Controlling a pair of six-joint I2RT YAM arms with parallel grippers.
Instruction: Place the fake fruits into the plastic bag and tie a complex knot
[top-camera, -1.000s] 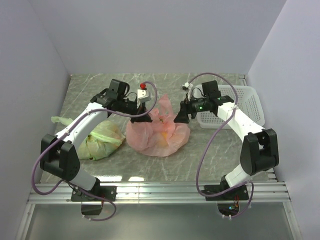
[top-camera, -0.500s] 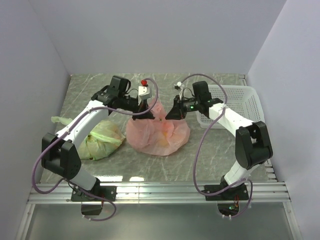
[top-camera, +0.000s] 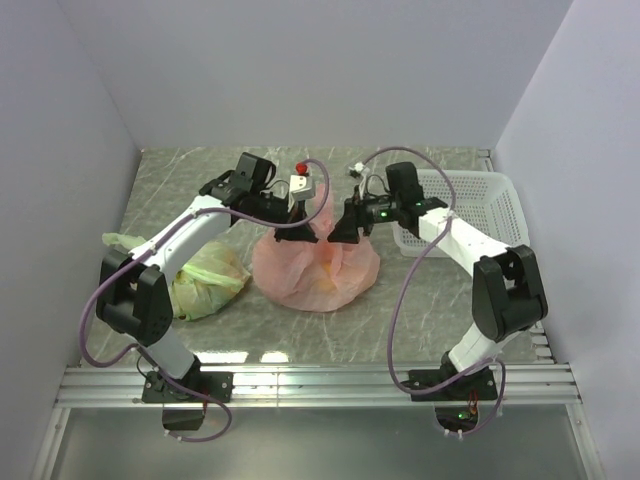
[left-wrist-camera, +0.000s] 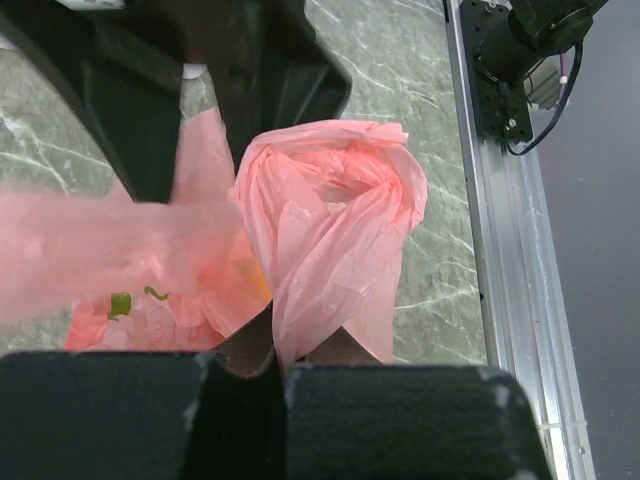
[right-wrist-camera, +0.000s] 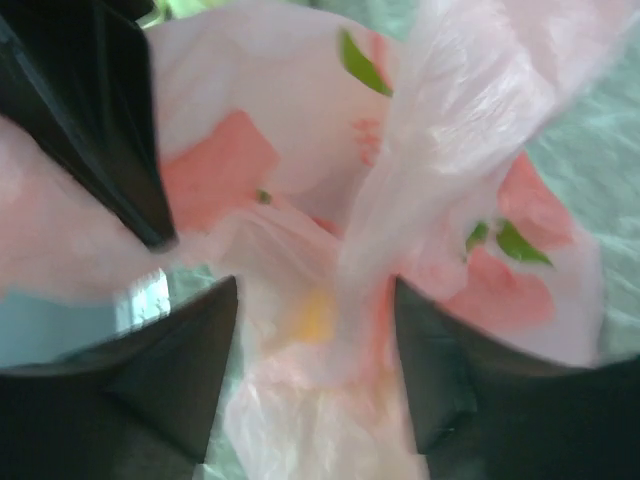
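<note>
Next, my right gripper pinches the other piece of the bag's handle low (right-wrist-camera: 345, 315) by the bag before my left gripper pulls away, as that piece runs loose through its open fingers.
The salmon-pink plastic bag (top-camera: 315, 268) lies at the table's middle with its top pulled up. My left gripper (top-camera: 298, 214) is above its top left and shut on one handle, the plastic pinched between the jaws (left-wrist-camera: 278, 352). That handle curls into a twisted loop (left-wrist-camera: 330, 190), a partly formed knot. My right gripper (top-camera: 342, 226) is at the top right, open, with the other handle strand (right-wrist-camera: 385, 230) running between its jaws (right-wrist-camera: 315, 330) unpinched. The fake fruits are inside the bag and show only as a yellow glow (right-wrist-camera: 315, 318) and an orange patch (left-wrist-camera: 256, 281).
A pale green knotted bag (top-camera: 205, 275) lies left of the pink one, under my left arm. A white plastic basket (top-camera: 480, 205) stands at the right rear. The left gripper's black finger (right-wrist-camera: 100, 110) shows close in the right wrist view.
Both grippers have closed in over the bag's top: the left moved right with its handle, the right moved left. The bag's top is now drawn up between them.
</note>
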